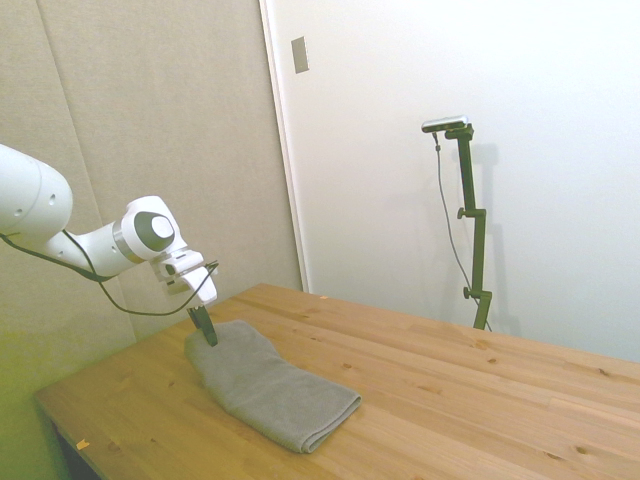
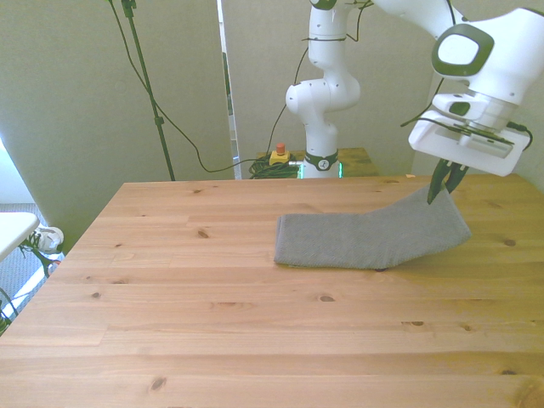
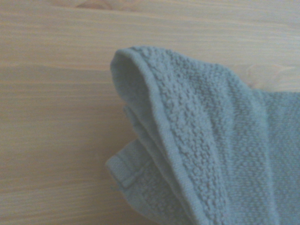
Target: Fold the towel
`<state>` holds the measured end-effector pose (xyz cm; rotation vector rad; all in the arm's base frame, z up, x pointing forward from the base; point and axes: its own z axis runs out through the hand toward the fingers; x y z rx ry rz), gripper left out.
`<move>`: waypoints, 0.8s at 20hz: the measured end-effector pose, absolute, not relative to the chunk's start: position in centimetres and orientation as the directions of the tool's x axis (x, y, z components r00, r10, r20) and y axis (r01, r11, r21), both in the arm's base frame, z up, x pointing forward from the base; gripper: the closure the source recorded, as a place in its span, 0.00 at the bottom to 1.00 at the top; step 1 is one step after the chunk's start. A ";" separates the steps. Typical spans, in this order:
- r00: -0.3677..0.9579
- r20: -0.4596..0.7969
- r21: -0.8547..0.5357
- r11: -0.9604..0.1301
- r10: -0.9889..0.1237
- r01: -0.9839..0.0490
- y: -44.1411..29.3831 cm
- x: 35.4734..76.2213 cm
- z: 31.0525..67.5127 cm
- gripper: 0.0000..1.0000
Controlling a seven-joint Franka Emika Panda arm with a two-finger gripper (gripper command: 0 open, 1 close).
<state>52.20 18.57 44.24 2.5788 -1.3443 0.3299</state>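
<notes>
My gripper is to release the raised end of the grey towel on top of the towel's opposite flat end [image 2: 287,224], and I will let go there.
The grey towel [image 2: 365,236] lies as a long folded strip on the wooden table [image 2: 212,323]. Its end at the front view's right is raised off the wood. My gripper [image 2: 442,192] is shut on that raised end, pinching the upper corner between its dark fingers. In the side view the towel [image 1: 270,385] stretches from the gripper [image 1: 208,335] toward the near table edge. The wrist view shows the towel's [image 3: 211,154] hemmed edge and layered folds hanging close above the wood.
A red-topped button box [image 2: 280,155] sits behind the table's far edge beside the robot base. A white surface [image 2: 13,229] pokes in at the front view's left. Cables hang behind the table.
</notes>
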 end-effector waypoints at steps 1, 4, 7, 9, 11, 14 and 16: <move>0.544 0.285 0.072 -0.548 -0.789 -0.833 17.1 52.1 45.1 1.00; 0.503 0.264 0.037 -0.513 -0.823 -0.858 12.1 52.1 46.8 1.00; 0.472 0.243 0.010 -0.484 -0.848 -0.875 7.9 52.0 47.9 1.00; 0.451 0.239 -0.003 -0.465 -0.860 -0.885 5.5 51.4 48.7 1.00; 0.429 0.239 -0.016 -0.445 -0.871 -0.895 3.3 50.8 49.4 1.00; 0.400 0.225 -0.026 -0.416 -0.889 -0.909 0.5 50.2 49.6 0.00; 0.384 0.214 -0.025 -0.398 -0.898 -0.917 -1.2 50.1 49.0 0.00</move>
